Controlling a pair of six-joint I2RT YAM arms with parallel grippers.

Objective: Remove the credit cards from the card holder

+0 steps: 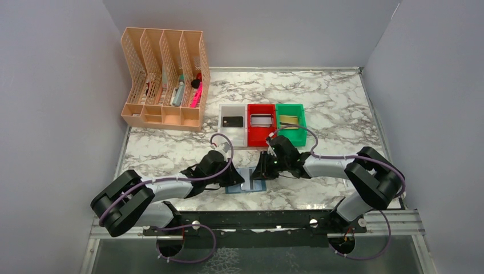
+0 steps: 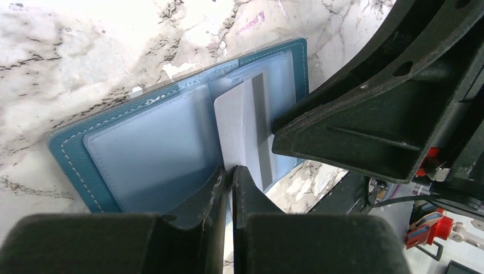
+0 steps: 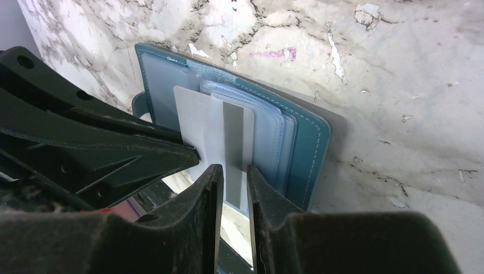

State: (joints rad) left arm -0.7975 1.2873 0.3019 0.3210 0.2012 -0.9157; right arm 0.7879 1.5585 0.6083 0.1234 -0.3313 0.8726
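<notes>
The card's striped end is still in the clear pocket while the left gripper's closed fingers lie over the card's exposed part, so the robot should open them and pinch the card's free edge [image 2: 220, 120].
The blue card holder [image 1: 235, 189] lies open on the marble between my two grippers, its clear pockets up [image 2: 68, 154] [image 3: 311, 148]. A silver-white credit card [image 2: 242, 120] [image 3: 194, 114] with a grey stripe sticks partway out of a pocket. My left gripper [image 2: 231, 171] [image 1: 230, 174] is shut on that card's near edge. My right gripper [image 3: 231, 170] [image 1: 261, 170] hovers at the card's other end, its jaws a narrow gap apart, with the stripe and the table showing through the gap. Its fingers [image 2: 354, 125] rest close over the holder's right half.
Behind the holder stand a white bin [image 1: 233, 112] with a black card, a red bin [image 1: 261, 137] with a silver card and a green bin [image 1: 290, 108] with a gold card. A peach mesh file rack [image 1: 165, 80] is at the back left. Grey walls close in both sides.
</notes>
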